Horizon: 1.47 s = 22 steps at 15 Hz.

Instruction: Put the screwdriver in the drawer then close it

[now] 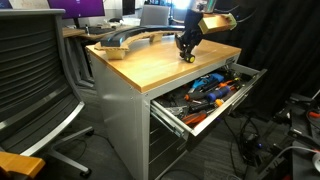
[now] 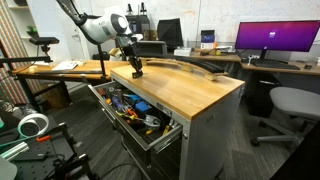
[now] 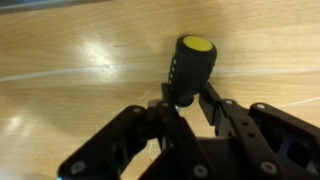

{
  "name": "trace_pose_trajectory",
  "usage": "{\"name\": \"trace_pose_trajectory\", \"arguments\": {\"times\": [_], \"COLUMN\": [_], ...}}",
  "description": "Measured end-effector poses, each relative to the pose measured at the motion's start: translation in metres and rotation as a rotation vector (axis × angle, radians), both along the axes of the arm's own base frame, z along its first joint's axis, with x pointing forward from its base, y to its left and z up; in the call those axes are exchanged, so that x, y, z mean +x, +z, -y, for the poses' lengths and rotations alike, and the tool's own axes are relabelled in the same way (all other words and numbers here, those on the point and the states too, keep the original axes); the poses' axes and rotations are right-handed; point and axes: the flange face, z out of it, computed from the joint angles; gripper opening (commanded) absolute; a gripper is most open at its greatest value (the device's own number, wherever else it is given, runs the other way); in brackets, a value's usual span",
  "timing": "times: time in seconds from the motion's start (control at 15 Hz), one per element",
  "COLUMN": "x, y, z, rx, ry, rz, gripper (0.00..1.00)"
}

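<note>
My gripper is going to let go of the screwdriver among the tools in the open drawer (image 1: pixel 203 87), just below the edge of the worktop.
The screwdriver (image 3: pixel 190 62), stubby with a black handle and yellow end cap, stands tilted on the wooden worktop (image 3: pixel 60 90) in the wrist view. My gripper (image 3: pixel 188 100) has a finger on each side of its lower end and looks shut on it. In both exterior views the gripper (image 1: pixel 186 52) (image 2: pixel 137 68) is down at the worktop near its far end, and the screwdriver's yellow end cap shows at the fingers in the first. The top drawer (image 1: pixel 232 103) (image 2: pixel 165 138) is pulled wide open below the worktop's edge and holds several orange, red and blue tools.
A long curved dark part (image 1: pixel 130 40) (image 2: pixel 192 66) lies along the back of the worktop. Office chairs (image 1: pixel 30 80) (image 2: pixel 290 105) stand beside the cabinet. A purple-lit monitor (image 2: pixel 275 38) and desks are behind. Cables lie on the floor (image 1: pixel 285 140).
</note>
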Motion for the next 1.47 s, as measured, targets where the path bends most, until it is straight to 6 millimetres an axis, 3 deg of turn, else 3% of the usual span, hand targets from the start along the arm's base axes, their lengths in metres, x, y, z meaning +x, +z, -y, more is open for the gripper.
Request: {"name": "trace_pose_trajectory", "arguments": {"times": [0.13,0.47,0.8,1.07,1.27,1.47], "x": [-0.001,-0.019,-0.075,-0.130,-0.149,-0.154], "y": [0.002,0.002,-0.002,-0.032,-0.042,-0.040], "z": [0.000,-0.026,-0.068,-0.099,-0.114,-0.127], "rx": [0.017,-0.028,-0.060,-0.082,-0.109,-0.160], "ry": [0.068,0.298,0.537,0.698,0.771,0.840], "rz": [-0.045,-0.115,-0.188,-0.289,-0.291,-0.230], "gripper": [0.18,0.18,0.18,0.17,0.13,0.16]}}
